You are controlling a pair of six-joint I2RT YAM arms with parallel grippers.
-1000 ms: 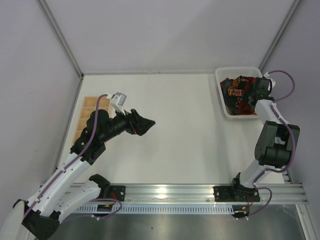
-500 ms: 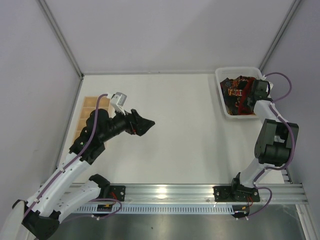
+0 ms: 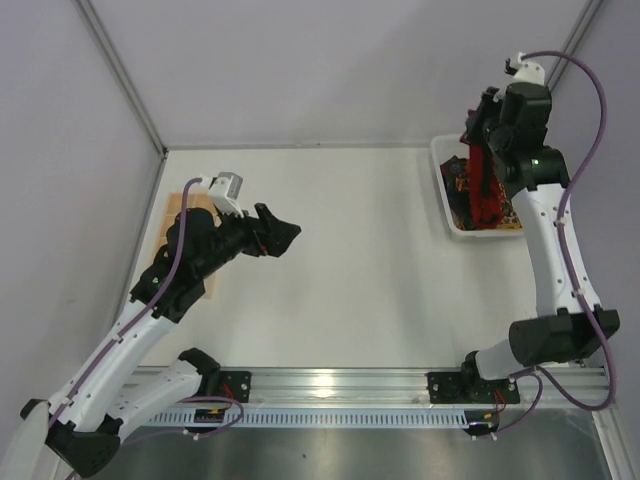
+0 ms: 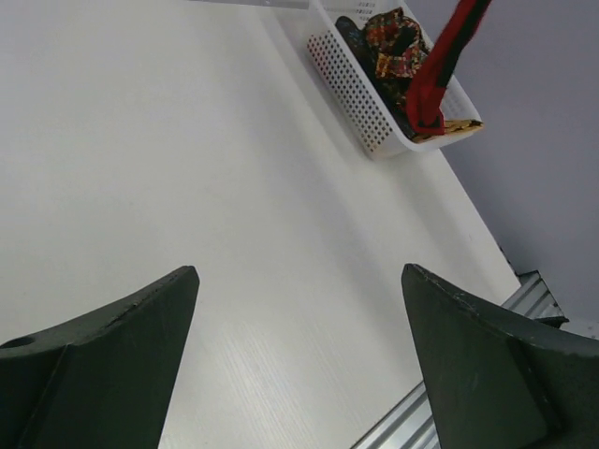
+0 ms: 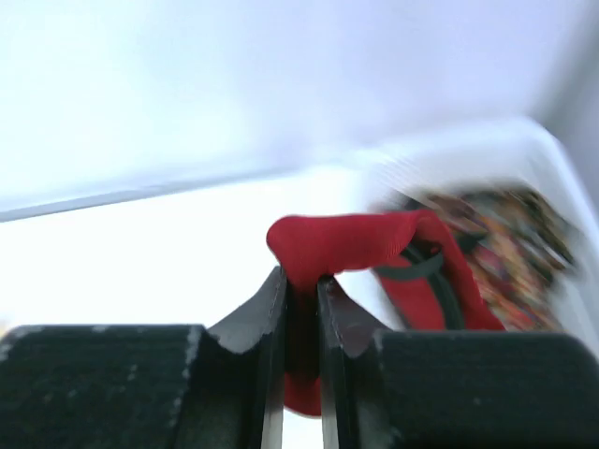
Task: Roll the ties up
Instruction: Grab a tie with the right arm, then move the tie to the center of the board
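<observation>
Next, my right gripper lets go of the red tie on the bare white table (image 3: pixel 371 283) between the basket and the tan gridded board.
A red tie (image 3: pixel 489 178) (image 5: pixel 360 241) with a black strip along it hangs from my right gripper (image 3: pixel 479 128) (image 5: pixel 301 281), which is shut on it and raised above the white basket (image 3: pixel 445 205) at the back right. Its lower end still lies in the basket among dark patterned ties (image 3: pixel 462 180) (image 4: pixel 391 42). In the left wrist view the red tie (image 4: pixel 440 75) drapes down into the basket (image 4: pixel 351 89). My left gripper (image 3: pixel 282 235) (image 4: pixel 299 281) is open over the left part of the table, holding nothing, far from the ties.
A tan gridded board (image 3: pixel 172 225) lies at the table's left edge, partly under my left arm. An aluminium rail (image 3: pixel 330 385) runs along the near edge. Grey walls enclose the back and sides.
My right gripper closed on the red tie inside the basket and lifted it high above it. My left gripper shifted slightly back and left, still open.
</observation>
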